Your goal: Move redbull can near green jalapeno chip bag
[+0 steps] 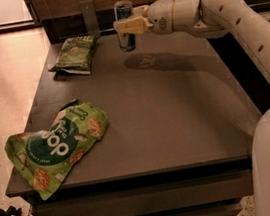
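I should use my gripper to set the redbull can down upright on the far table (113, 64), next to the green jalapeno chip bag.
The redbull can (124, 18) is a slim blue-and-silver can held upright above the far part of the dark table (168, 125). My gripper (129, 26) is shut on the can, gripping its middle from the right. The can's shadow lies on the table below and to the right of it. The green jalapeno chip bag (74, 53) is a small dark olive bag lying flat at the table's far left corner, to the left of the can and apart from it.
A larger bright green bag (57, 144) with white lettering lies at the table's near left. My white arm (243, 18) reaches in from the right over the table's right side. A wooden wall runs behind the table. Pale floor lies to the left.
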Motion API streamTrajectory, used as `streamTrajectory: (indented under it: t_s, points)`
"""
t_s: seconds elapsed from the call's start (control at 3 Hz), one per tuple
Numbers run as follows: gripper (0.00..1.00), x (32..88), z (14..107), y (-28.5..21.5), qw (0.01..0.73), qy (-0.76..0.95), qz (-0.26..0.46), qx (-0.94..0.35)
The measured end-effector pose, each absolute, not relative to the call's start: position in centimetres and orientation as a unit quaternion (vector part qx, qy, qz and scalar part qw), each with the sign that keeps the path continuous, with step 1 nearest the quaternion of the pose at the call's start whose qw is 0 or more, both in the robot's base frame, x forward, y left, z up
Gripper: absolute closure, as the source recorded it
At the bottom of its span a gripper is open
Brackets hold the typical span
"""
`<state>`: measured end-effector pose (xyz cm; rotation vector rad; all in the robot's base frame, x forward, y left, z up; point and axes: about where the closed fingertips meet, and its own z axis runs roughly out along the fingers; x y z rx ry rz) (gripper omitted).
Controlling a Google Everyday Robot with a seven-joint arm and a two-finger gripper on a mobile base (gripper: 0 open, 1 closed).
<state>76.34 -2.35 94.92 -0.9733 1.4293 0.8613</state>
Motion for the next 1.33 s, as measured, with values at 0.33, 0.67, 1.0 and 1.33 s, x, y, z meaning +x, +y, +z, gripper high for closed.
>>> streamTrajectory:
  t_s: [0.33, 0.67, 1.0, 1.33]
  points:
    - [1.0, 78.3, 92.5, -0.7, 0.566, 0.611, 0.358, -0.422]
    - [1.0, 79.3, 90.8, 0.6, 0.567, 0.609, 0.354, -0.428]
    - [1.0, 79.6, 89.6, 2.2, 0.569, 0.602, 0.356, -0.433]
    - [0.86, 79.4, 88.8, 3.9, 0.566, 0.596, 0.366, -0.436]
